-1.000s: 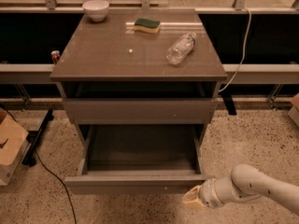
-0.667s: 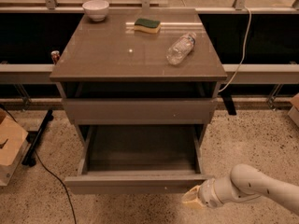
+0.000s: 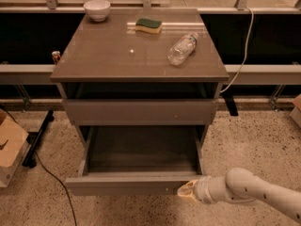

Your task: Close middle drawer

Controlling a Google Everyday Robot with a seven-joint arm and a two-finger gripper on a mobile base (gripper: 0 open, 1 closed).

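My gripper will let go, and then the middle drawer, now pulled far out, will rest back in the cabinet (image 3: 137,151) below the taller drawer front.
The middle drawer (image 3: 141,149) of the grey-brown cabinet is pulled far out, showing its plain grey inside. Its flat front (image 3: 122,184) faces the camera low in the view. The taller drawer front (image 3: 141,111) just beneath the tabletop is pushed in. The lowest drawer is hidden under the open one. My gripper (image 3: 186,192) comes in from the lower right on a white arm (image 3: 244,192). Its pale tip is at the right end of the open drawer's front, touching or nearly touching it.
On the tabletop (image 3: 103,55) are a white bowl (image 3: 97,9), a green-and-yellow sponge (image 3: 148,25) and a clear plastic bottle (image 3: 181,48) lying on its side. A cardboard box (image 3: 10,147) and a black cable (image 3: 51,173) lie on the speckled floor at left. A white cable (image 3: 244,51) hangs at right.
My gripper has edged slightly left toward the right end of the drawer front. The drawer is still as far out as before.
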